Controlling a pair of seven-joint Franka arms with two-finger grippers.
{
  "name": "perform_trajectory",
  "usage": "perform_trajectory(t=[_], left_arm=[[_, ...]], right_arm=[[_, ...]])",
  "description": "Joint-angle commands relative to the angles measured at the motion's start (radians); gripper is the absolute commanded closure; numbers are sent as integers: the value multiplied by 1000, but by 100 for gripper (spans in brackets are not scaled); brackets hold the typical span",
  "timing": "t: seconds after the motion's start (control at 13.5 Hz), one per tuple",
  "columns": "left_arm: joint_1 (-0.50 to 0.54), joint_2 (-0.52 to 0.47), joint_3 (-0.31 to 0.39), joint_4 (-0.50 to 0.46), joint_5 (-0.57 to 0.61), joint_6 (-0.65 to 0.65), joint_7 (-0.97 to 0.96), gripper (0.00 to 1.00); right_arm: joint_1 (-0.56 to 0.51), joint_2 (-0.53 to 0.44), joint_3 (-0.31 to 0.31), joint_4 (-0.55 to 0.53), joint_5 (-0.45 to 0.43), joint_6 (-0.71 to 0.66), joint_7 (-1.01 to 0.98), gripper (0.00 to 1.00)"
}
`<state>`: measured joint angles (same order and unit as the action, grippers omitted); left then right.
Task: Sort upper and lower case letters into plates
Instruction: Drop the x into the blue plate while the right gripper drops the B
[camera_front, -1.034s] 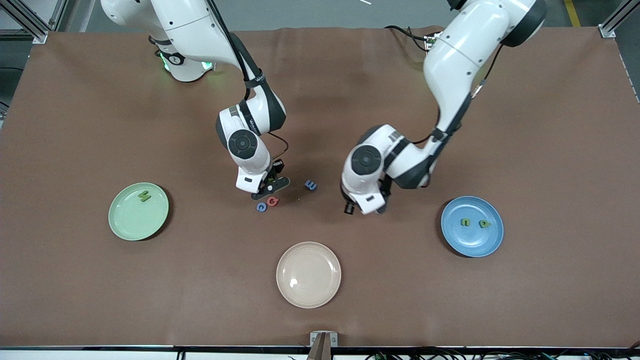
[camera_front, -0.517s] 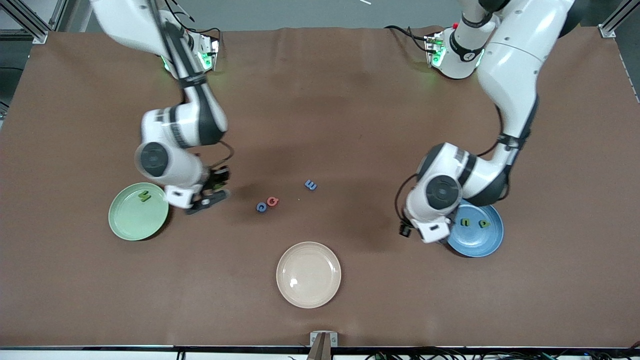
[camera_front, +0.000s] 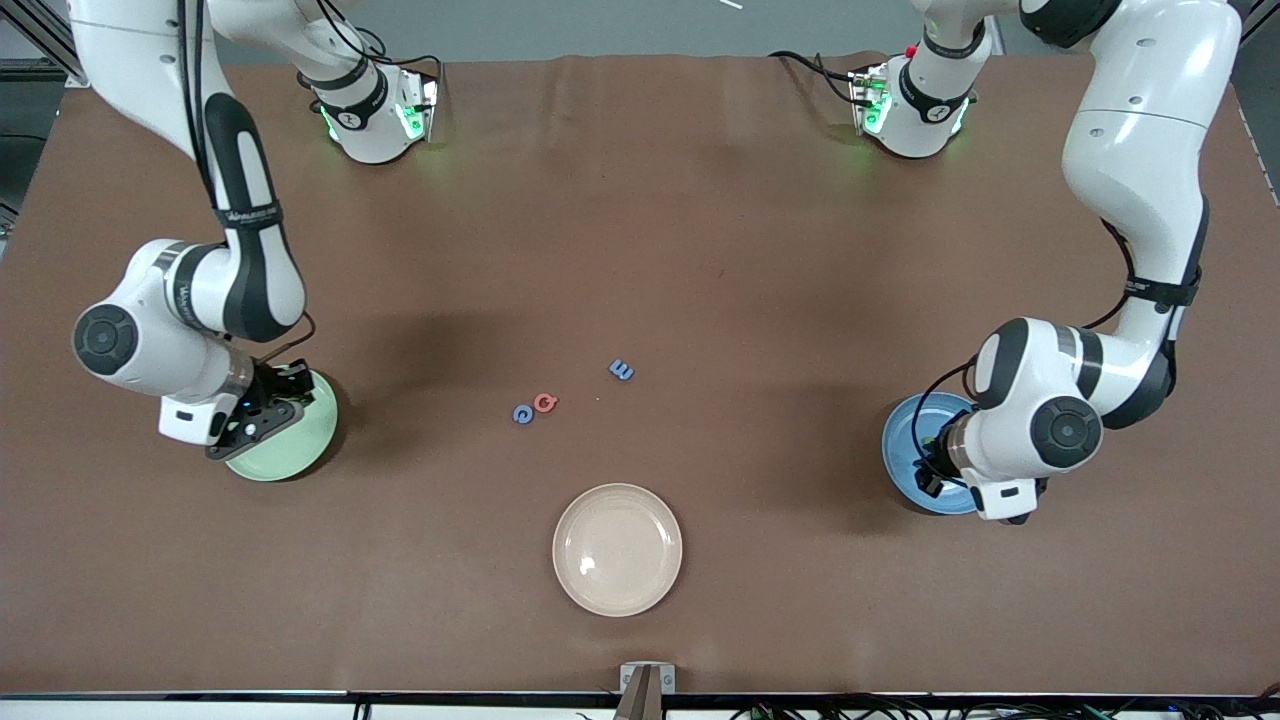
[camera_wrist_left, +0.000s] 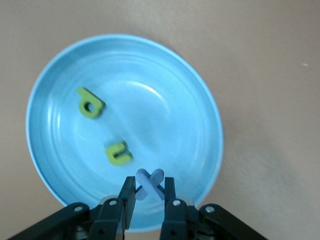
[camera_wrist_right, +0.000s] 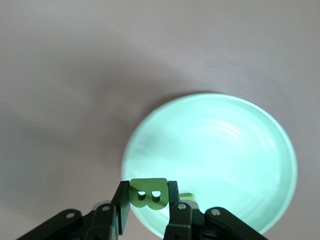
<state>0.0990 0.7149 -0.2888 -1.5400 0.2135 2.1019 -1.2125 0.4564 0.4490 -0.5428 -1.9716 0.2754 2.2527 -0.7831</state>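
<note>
Next, my right gripper releases the green B on the side of the mint green plate (camera_front: 311, 419) (camera_wrist_right: 170, 154) that faces the red Q.
My left gripper (camera_wrist_left: 149, 192) is shut on a pale blue letter x (camera_wrist_left: 149, 183) and holds it over the edge of the blue plate (camera_wrist_left: 55, 85), which holds a green d (camera_wrist_left: 89, 103) and a green n (camera_wrist_left: 118, 152). In the front view the left gripper (camera_front: 940, 470) covers part of the blue plate (camera_front: 903, 428). My right gripper (camera_wrist_right: 148, 202) is shut on a green letter B (camera_wrist_right: 148, 193) over the edge of the mint green plate (camera_wrist_right: 250, 145). In the front view the right gripper (camera_front: 262, 418) covers much of that plate (camera_front: 310, 432). A blue E (camera_front: 621, 370), a red Q (camera_front: 545, 402) and a blue o (camera_front: 522, 413) lie mid-table.
A cream-beige plate (camera_front: 617, 549) sits near the front camera, nearer than the three loose letters. A small fixture (camera_front: 646, 680) stands at the table's front edge. Both arm bases stand along the table edge farthest from the front camera.
Both arms have swung away from the table's middle, each carrying a letter: the right gripper to the mint green plate, the left gripper to the blue plate. The three loose letters have not moved.
</note>
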Motion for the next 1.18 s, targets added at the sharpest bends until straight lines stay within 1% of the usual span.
perform_trajectory(t=[0.0, 0.07, 0.15, 0.22, 0.3, 0.37, 0.44, 0.59, 0.74, 0.81, 0.89, 0.96, 1.03, 1.11], left_arm=[[13, -6, -7, -44, 56, 0, 31, 85], [16, -6, -7, -55, 72, 3, 31, 74], [22, -8, -7, -55, 73, 3, 31, 50], [22, -9, -7, -55, 73, 3, 31, 20], [16, -14, -9, -55, 73, -5, 25, 4], [18, -21, -19, -55, 73, -10, 15, 1], [16, -29, -39, -52, 60, -10, 7, 1], [13, -41, -111, -49, 53, -10, -39, 1], [-2, -40, -183, -43, 60, -10, -151, 1], [-24, -40, -219, -42, 69, -8, -194, 1], [-56, -38, -222, -28, 69, -8, -212, 1], [-100, -34, -222, -13, 66, -8, -234, 1], [-137, -26, -222, 3, 66, -8, -267, 1], [-177, -9, -222, 11, 58, 3, -300, 1]], right_arm=[[-35, 54, 15, -18, -1, 69, -54, 84], [-36, 68, 17, -23, 1, 97, -56, 84], [-36, 83, 18, -27, 5, 113, -56, 84], [-35, 98, 20, -27, 34, 128, -56, 84], [-36, 109, 27, -27, 62, 131, -62, 84], [-38, 118, 33, -24, 83, 139, -76, 84], [-36, 132, 35, -23, 103, 163, -91, 84], [-39, 152, 47, -21, 146, 171, -116, 84], [-39, 154, 47, -21, 157, 171, -126, 84], [-39, 154, 47, -21, 156, 168, -127, 81], [-36, 154, 47, -18, 156, 162, -127, 67], [-27, 149, 44, -15, 154, 156, -125, 20], [-25, 136, 41, -9, 154, 136, -123, 0], [-25, 114, 38, 5, 154, 98, -116, 0]])
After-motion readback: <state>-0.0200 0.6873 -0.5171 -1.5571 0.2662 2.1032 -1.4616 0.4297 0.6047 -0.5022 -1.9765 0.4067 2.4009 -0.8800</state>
